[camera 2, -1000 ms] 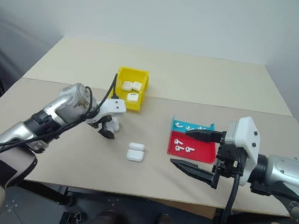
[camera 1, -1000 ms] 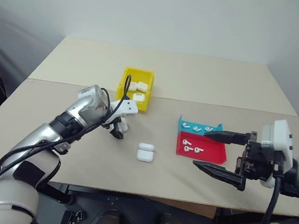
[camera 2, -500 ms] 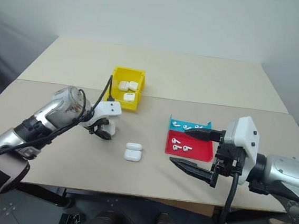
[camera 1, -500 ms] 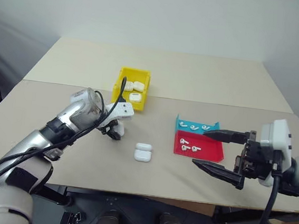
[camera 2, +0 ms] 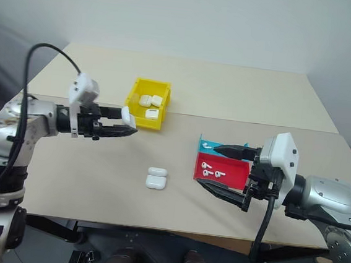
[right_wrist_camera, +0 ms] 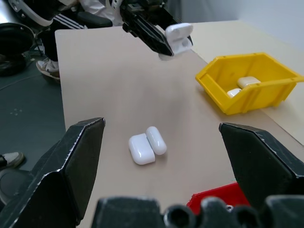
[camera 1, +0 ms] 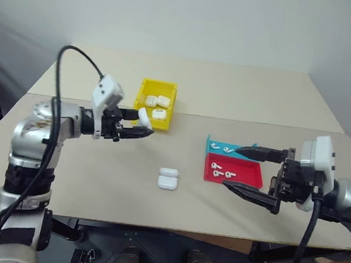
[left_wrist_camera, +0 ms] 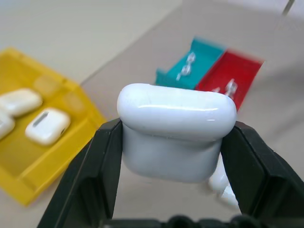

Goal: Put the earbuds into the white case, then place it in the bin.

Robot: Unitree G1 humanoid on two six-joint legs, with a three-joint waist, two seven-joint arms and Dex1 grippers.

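Observation:
My left gripper is to release its white case on the bare table (camera 1: 121, 185) beside the open white case, level with it.
My left gripper (camera 1: 140, 123) is shut on a white case (camera 1: 144, 116), held level in the air just left of the yellow bin (camera 1: 142, 95). In the left wrist view the open case (left_wrist_camera: 175, 133) sits clamped between both black fingers (left_wrist_camera: 90, 175). Another white case (camera 1: 169, 179) lies open on the table's middle. Tiny white earbuds lie in the red tray (camera 1: 221, 171) and in the teal tray (camera 1: 226, 149). My right gripper (camera 1: 233, 167) stands wide open by those trays, holding nothing.
Several white cases (camera 1: 159, 102) lie inside the bin. The red tray (camera 1: 250, 176) and teal tray (camera 1: 214, 146) stand side by side at the right. A black cable (camera 1: 77, 53) arcs above my left arm. A person's shoes (right_wrist_camera: 47, 66) show beyond the table edge.
My left gripper closed on a white case that lay on the table, lifted it and turned from pointing down to level. The right gripper stayed where it was, open.

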